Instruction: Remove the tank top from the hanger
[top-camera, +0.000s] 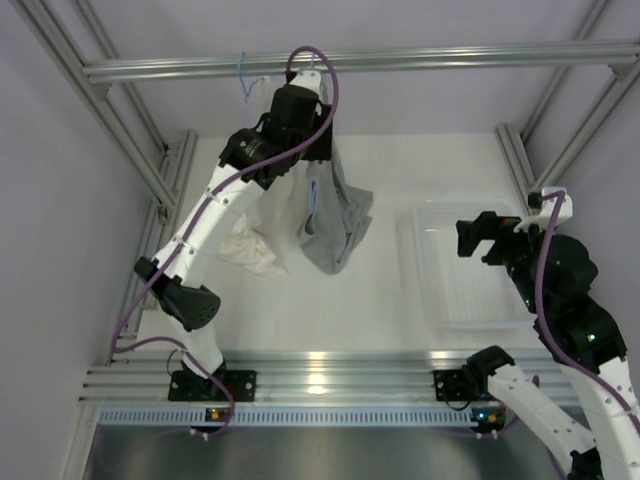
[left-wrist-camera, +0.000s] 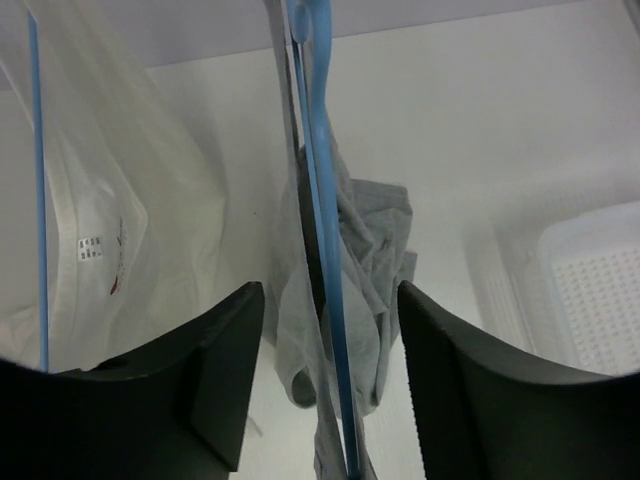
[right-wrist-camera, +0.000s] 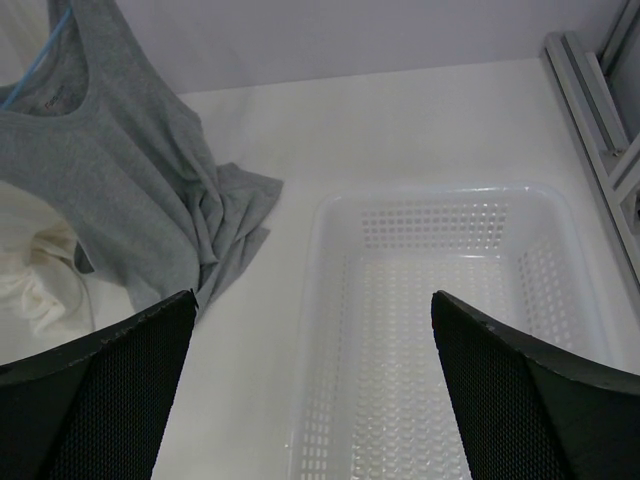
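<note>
The grey tank top's shoulder strap (top-camera: 334, 153) (right-wrist-camera: 98, 22) sits on the light-blue hanger, and my right gripper needs to go there next and close on it.
The grey tank top (top-camera: 335, 215) hangs on a light-blue wire hanger (top-camera: 313, 62) hooked on the top rail, and its hem pools on the table. In the left wrist view the hanger wire (left-wrist-camera: 325, 250) runs straight down between my open left gripper's (left-wrist-camera: 330, 380) fingers without touching them, with the tank top (left-wrist-camera: 375, 240) draped around it. My left gripper (top-camera: 305, 125) is high up by the hanger's shoulder. My right gripper (top-camera: 478, 238) is open and empty over the basket. In its wrist view (right-wrist-camera: 310, 400) the tank top (right-wrist-camera: 120, 180) and a bit of hanger (right-wrist-camera: 40, 55) show at the left.
A white garment (top-camera: 255, 240) hangs on a second blue hanger (left-wrist-camera: 38, 200) just left of the grey one. A clear plastic basket (top-camera: 445, 300) stands at the right, also in the right wrist view (right-wrist-camera: 330, 300). The aluminium frame rail (top-camera: 450, 58) crosses overhead, with posts at the sides.
</note>
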